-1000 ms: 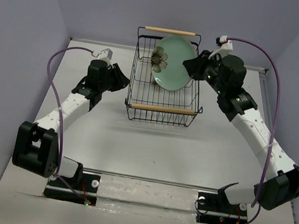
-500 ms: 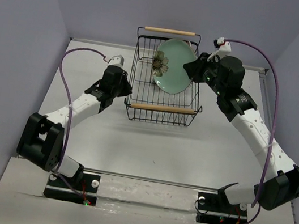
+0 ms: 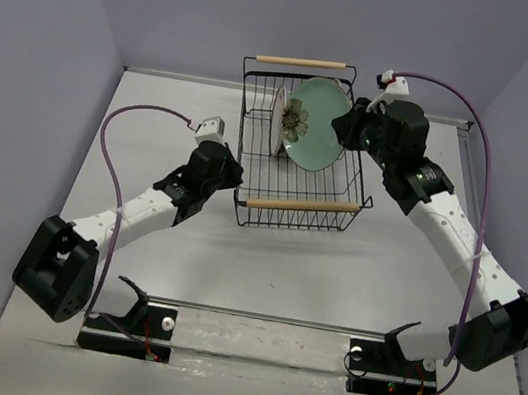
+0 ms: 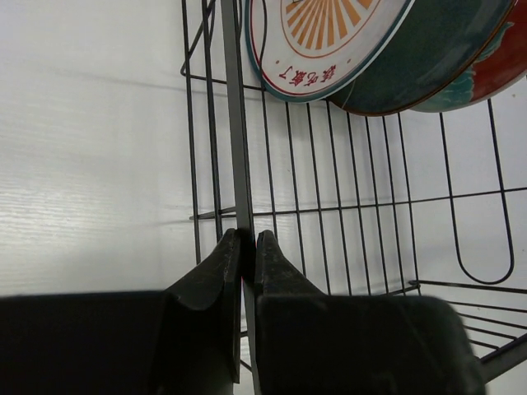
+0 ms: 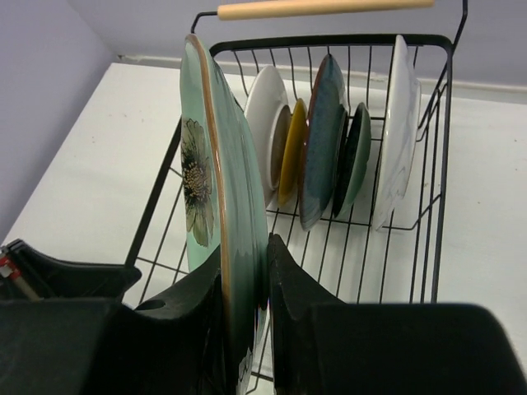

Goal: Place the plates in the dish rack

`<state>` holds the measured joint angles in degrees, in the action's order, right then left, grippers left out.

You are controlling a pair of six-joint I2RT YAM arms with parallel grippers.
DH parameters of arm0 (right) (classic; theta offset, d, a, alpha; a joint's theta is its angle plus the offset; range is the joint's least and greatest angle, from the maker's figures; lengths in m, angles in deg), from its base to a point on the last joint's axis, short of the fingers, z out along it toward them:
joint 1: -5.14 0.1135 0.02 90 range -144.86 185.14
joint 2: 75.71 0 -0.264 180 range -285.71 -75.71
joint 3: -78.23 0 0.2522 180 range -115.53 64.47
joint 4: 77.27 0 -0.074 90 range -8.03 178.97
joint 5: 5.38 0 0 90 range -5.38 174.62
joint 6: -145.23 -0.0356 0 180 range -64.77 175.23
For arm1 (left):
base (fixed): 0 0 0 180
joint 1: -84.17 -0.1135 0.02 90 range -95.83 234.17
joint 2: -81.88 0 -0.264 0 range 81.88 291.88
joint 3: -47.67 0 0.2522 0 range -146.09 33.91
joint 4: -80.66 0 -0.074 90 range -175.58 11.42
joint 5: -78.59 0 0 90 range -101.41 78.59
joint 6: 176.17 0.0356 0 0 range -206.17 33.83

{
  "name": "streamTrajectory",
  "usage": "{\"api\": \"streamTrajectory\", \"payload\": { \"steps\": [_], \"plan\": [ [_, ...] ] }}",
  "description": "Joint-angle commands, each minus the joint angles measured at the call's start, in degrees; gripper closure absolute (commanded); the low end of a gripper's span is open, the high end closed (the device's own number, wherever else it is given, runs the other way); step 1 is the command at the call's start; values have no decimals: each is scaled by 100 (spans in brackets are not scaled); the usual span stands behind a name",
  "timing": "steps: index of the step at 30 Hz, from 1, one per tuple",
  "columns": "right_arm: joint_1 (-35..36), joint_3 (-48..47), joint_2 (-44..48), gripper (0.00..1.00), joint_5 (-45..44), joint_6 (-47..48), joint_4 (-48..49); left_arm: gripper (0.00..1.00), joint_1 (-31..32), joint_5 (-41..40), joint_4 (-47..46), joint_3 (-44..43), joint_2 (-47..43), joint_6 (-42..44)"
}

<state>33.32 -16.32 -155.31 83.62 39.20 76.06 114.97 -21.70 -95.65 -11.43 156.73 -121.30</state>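
Next, my right gripper lets go of the mint green plate between the white plate and the wire side (image 3: 269, 141) (image 5: 216, 169) by my left gripper.
The black wire dish rack (image 3: 351, 187) stands at the back middle of the table, turned slightly askew. My right gripper (image 3: 343, 128) is shut on the rim of the pale mint green plate (image 3: 313, 137) with a flower print and holds it tilted above the rack; the right wrist view shows the plate (image 5: 232, 189) between the fingers (image 5: 288, 271). Behind it stand several plates: white (image 5: 265, 132), amber-yellow (image 5: 292, 160), blue-teal (image 5: 323, 136), dark teal (image 5: 354, 160). My left gripper (image 3: 236, 176) is shut on a wire of the rack's left side (image 4: 239, 164).
The rack has two wooden bar handles, near (image 3: 301, 205) and far (image 3: 302, 62). In the left wrist view an orange-centred plate (image 4: 329, 41) and a red plate (image 4: 504, 74) lean in the rack. Purple walls enclose the table on three sides.
My left arm swung right and shut on the rack's left side. The rack shifted right and turned. The mint plate stayed tilted, its face still showing from above.
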Motion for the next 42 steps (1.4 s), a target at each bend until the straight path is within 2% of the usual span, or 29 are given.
{"api": "streamTrajectory", "payload": {
  "steps": [1,5,9,10,11,13,14,20,25,32,36,42],
  "plan": [
    [169,-533,85,93,-409,100,649,94,505,975,-487,280,-243,-327],
    [556,-823,-231,93,-840,337,500,93,663,1133,-628,351,-243,-433],
    [819,-1078,-539,93,-1550,469,456,82,725,1301,-777,386,-374,-494],
    [820,-1131,-636,93,-1683,496,438,77,734,1318,-786,360,-453,-477],
    [872,-1236,-697,93,-1833,539,395,63,751,1301,-769,342,-506,-459],
    [934,-1368,-812,93,-2244,601,350,49,751,1152,-638,298,-646,-372],
    [934,-1421,-934,93,-2369,627,315,39,743,1091,-567,228,-804,-319],
    [1180,-2044,-1654,93,-3256,706,236,11,699,310,293,-325,-1480,322],
    [1242,-2352,-2156,93,-3512,698,254,1,558,-52,812,-721,-2096,928],
    [1295,-2923,-2912,93,-3618,847,262,1,488,-105,1630,-1249,-2510,1860],
    [1347,-3231,-3264,93,-3671,909,254,1,479,-614,1640,-995,-2896,2370],
    [1400,-3610,-3800,93,-3899,1049,236,1,461,-1028,1191,-309,-3442,2336]
  ]
}}
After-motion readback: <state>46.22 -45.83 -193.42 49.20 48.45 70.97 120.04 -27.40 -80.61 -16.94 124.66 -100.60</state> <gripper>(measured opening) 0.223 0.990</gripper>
